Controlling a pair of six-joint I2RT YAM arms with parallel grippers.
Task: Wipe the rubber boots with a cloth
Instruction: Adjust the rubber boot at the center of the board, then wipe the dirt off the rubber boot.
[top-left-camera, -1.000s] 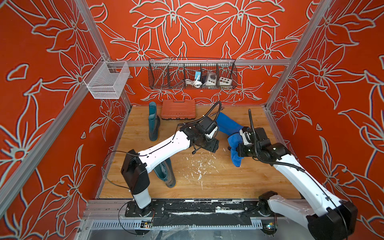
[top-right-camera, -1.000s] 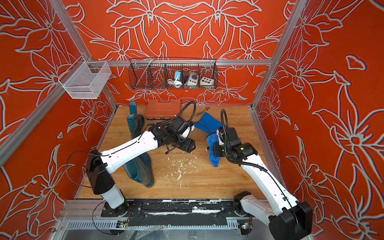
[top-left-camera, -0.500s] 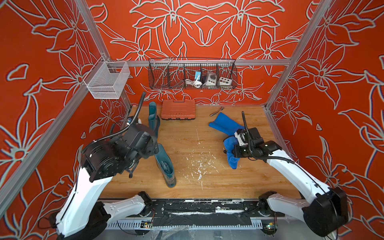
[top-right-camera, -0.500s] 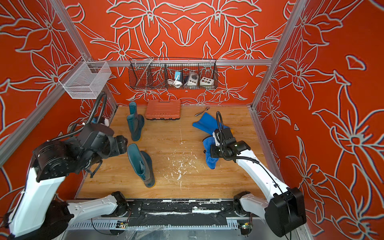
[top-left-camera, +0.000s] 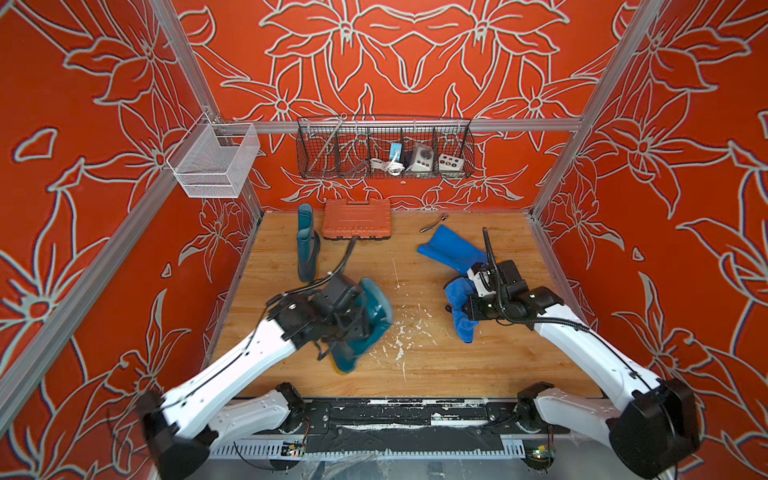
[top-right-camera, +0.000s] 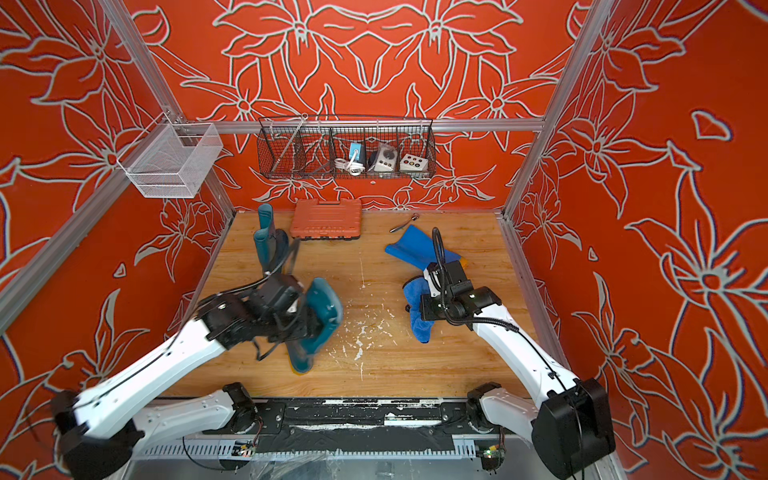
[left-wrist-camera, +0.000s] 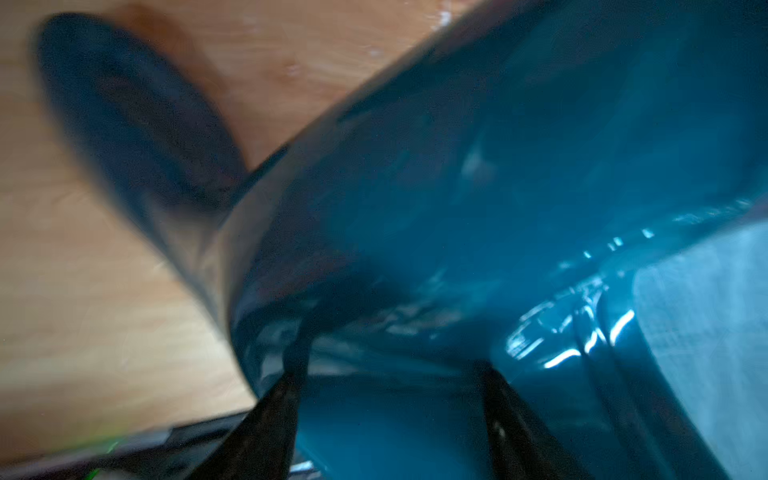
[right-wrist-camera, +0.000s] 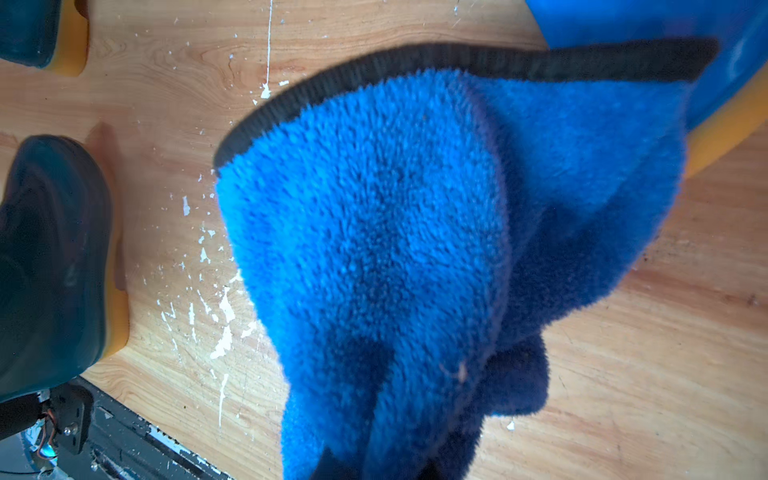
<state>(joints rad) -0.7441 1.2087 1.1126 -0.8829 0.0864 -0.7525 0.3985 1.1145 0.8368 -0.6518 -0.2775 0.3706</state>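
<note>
The leaning teal boot is held in my left gripper by its body, where the cloth must wipe, so next I put the boot down and take its yellow sole (top-left-camera: 344, 368).
A dark teal boot (top-left-camera: 370, 320) leans at the front left of the wooden floor, blurred, with its yellow sole low. My left gripper (top-left-camera: 353, 322) is open against its shaft, pushing it over. In the left wrist view the black fingers (left-wrist-camera: 286, 399) stand wide apart against that glossy boot (left-wrist-camera: 457, 187). A second dark teal boot (top-left-camera: 306, 245) stands upright at the back left. The bright blue boot (top-left-camera: 451, 249) lies on its side at the back right. Just in front of it my right gripper (top-left-camera: 467, 309) is shut on the fuzzy blue cloth (top-left-camera: 459, 303), which hangs down and hides the fingertips in the right wrist view (right-wrist-camera: 374, 228).
An orange ribbed case (top-left-camera: 357, 218) lies against the back wall, with a small metal tool (top-left-camera: 432, 224) to its right. A black wire basket (top-left-camera: 384, 149) and a white mesh basket (top-left-camera: 214, 162) hang on the walls. White flecks (top-left-camera: 399, 332) mark the floor's middle.
My left arm has swung sideways onto the front teal boot and pushed its shaft over with open fingers; the boot now tilts to the right. The right gripper has barely moved with the cloth.
</note>
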